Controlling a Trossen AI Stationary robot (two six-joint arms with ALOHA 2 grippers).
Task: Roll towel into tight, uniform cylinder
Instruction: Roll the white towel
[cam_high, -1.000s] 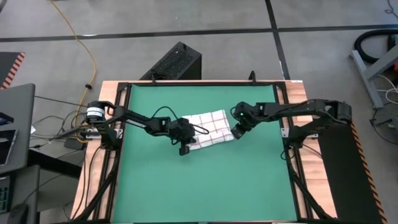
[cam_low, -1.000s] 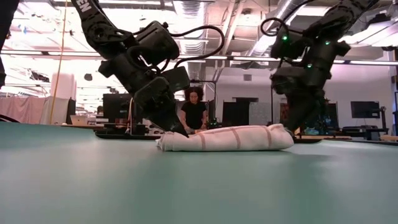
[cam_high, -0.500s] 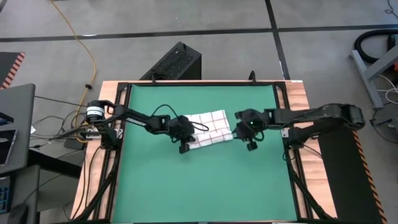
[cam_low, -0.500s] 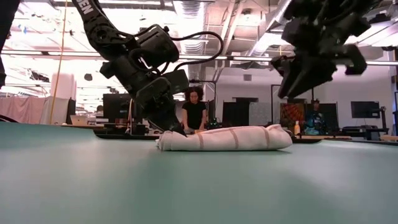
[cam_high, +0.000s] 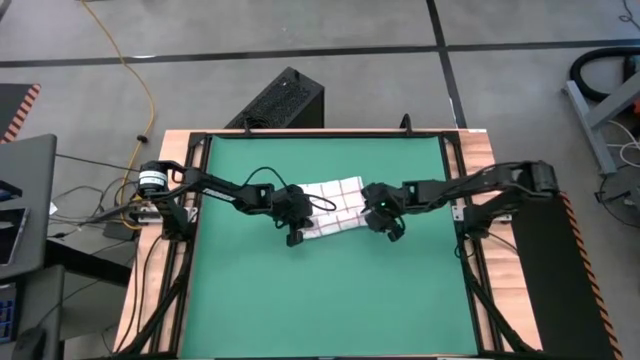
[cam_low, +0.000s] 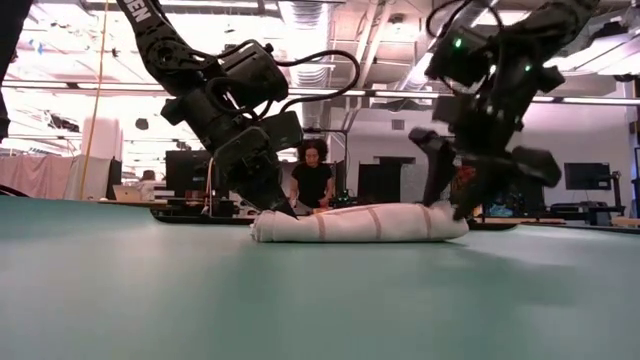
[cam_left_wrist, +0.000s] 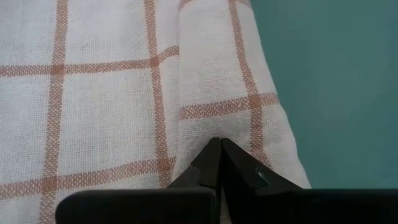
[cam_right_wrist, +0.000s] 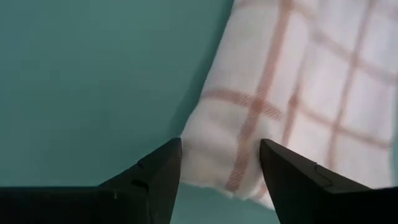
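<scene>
My right gripper should pinch the roll's loose end (cam_right_wrist: 221, 155) and pull it straight, since the roll slants from my left gripper toward the far side.
The towel (cam_high: 335, 206), white with thin red grid lines, lies on the middle of the green mat (cam_high: 320, 290). Its near side is rolled up into a low roll (cam_low: 360, 222), and the far part lies flat. My left gripper (cam_high: 300, 226) is shut at the roll's left end (cam_left_wrist: 219, 144). My right gripper (cam_low: 448, 196) is open at the roll's right end. In the right wrist view its two fingers (cam_right_wrist: 163, 169) stand on either side of the towel's end corner (cam_right_wrist: 230, 155). My left gripper has its shut fingertips (cam_left_wrist: 211, 155) on the rolled part of the towel (cam_left_wrist: 217, 112) near its left end, slanting down from the table's left. Whether any cloth is caught between them does not show. My right gripper straddles the towel's right end (cam_low: 452, 222); I cannot tell whether its fingers touch the cloth.
A black frame (cam_high: 197, 200) borders the mat, with the arm bases at its left and right sides. A black box (cam_high: 285, 100) stands beyond the far edge. A person (cam_low: 312, 178) sits in the room behind the table. Bare mat lies toward the near edge.
My right gripper has come off the towel's right end, swung out toward the right edge and up, rolled its wrist, opened wide, and come back down over that end. The towel has stayed where it was.
</scene>
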